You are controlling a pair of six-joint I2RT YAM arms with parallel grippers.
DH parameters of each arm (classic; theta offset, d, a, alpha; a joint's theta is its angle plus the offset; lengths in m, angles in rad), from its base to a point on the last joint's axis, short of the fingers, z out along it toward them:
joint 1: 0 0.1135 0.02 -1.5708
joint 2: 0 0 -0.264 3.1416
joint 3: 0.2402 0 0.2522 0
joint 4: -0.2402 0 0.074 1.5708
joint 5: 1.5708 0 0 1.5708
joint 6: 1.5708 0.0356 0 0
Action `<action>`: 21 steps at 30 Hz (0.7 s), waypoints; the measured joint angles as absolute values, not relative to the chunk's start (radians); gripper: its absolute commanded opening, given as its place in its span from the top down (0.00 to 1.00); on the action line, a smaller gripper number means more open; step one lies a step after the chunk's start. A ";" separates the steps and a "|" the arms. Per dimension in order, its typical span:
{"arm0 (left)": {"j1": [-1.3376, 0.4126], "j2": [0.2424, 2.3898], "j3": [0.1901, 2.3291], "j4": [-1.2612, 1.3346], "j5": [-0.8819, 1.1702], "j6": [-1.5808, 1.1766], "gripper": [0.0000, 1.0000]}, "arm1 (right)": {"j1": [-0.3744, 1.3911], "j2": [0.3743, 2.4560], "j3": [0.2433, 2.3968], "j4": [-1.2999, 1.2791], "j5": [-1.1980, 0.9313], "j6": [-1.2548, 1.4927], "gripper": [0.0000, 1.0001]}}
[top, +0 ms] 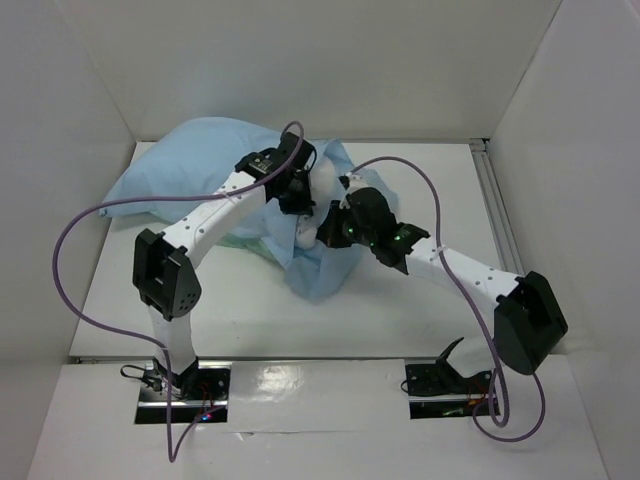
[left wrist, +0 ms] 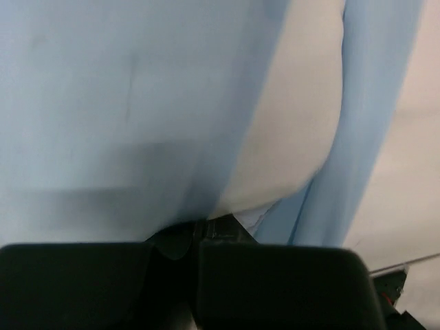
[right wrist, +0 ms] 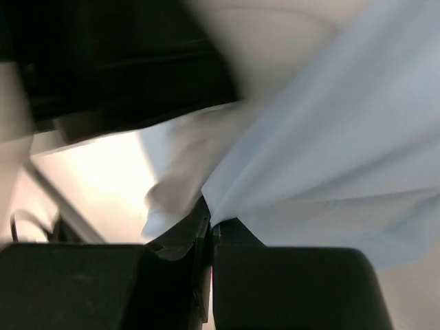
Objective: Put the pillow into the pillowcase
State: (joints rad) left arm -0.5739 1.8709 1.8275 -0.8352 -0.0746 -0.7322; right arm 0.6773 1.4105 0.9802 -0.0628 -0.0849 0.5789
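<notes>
The white pillow bulges out of the pillowcase's opening between the robot's close grippers, so the left gripper should open and grab the pillowcase's edge farther from the robot's right gripper point(top: 264, 222).
The pale blue pillowcase point(top: 190, 165) lies bulging at the back left of the table, with a loose flap hanging toward the middle. A strip of the white pillow point(top: 326, 181) shows at its mouth between the two grippers. In the left wrist view the pillow point(left wrist: 295, 124) sits between blue folds of the pillowcase point(left wrist: 124, 103). My left gripper point(top: 297, 195) point(left wrist: 199, 223) is shut on the pillowcase's cloth edge. My right gripper point(top: 328, 232) point(right wrist: 210, 214) is shut on a bunched fold of the pillowcase point(right wrist: 323, 151), with white fabric point(right wrist: 182, 165) just left of it.
White walls enclose the table on three sides. An aluminium rail point(top: 497, 215) runs along the right edge. Purple cables point(top: 80, 260) loop from both arms. A sea-green bit of cloth point(top: 245, 243) peeks out under the left arm.
</notes>
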 measured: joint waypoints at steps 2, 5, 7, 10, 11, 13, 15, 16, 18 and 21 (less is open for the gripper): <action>-0.579 1.890 1.823 -0.841 -0.099 -0.762 1.00 | 0.730 1.407 1.023 -0.102 -0.123 0.510 1.00; -0.593 1.909 1.808 -0.868 -0.139 -0.795 1.00 | 0.784 1.415 1.098 -0.162 -0.176 0.434 1.00; -0.603 1.921 1.804 -0.888 -0.157 -0.812 1.00 | 0.820 1.418 1.159 -0.220 -0.199 0.378 1.00; -0.604 1.927 1.798 -0.900 -0.170 -0.826 1.00 | 0.841 1.418 1.216 -0.305 -0.221 0.327 1.00; -0.604 1.927 1.797 -0.902 -0.174 -0.835 1.00 | 0.842 1.418 1.227 -0.327 -0.221 0.318 1.00; -0.604 1.927 1.795 -0.900 -0.175 -0.842 1.00 | 0.841 1.415 1.231 -0.346 -0.215 0.307 1.00; -0.605 1.926 1.787 -0.892 -0.170 -0.839 1.00 | 0.831 1.408 1.229 -0.365 -0.218 0.301 1.00; -0.605 1.925 1.784 -0.888 -0.160 -0.834 1.00 | 0.820 1.399 1.221 -0.368 -0.222 0.300 1.00; -0.603 1.922 1.787 -0.882 -0.126 -0.804 0.51 | 0.794 1.367 1.192 -0.371 -0.224 0.300 1.00; -0.583 1.920 1.819 -0.888 0.026 -0.739 0.22 | 0.752 1.316 1.145 -0.368 -0.226 0.304 1.00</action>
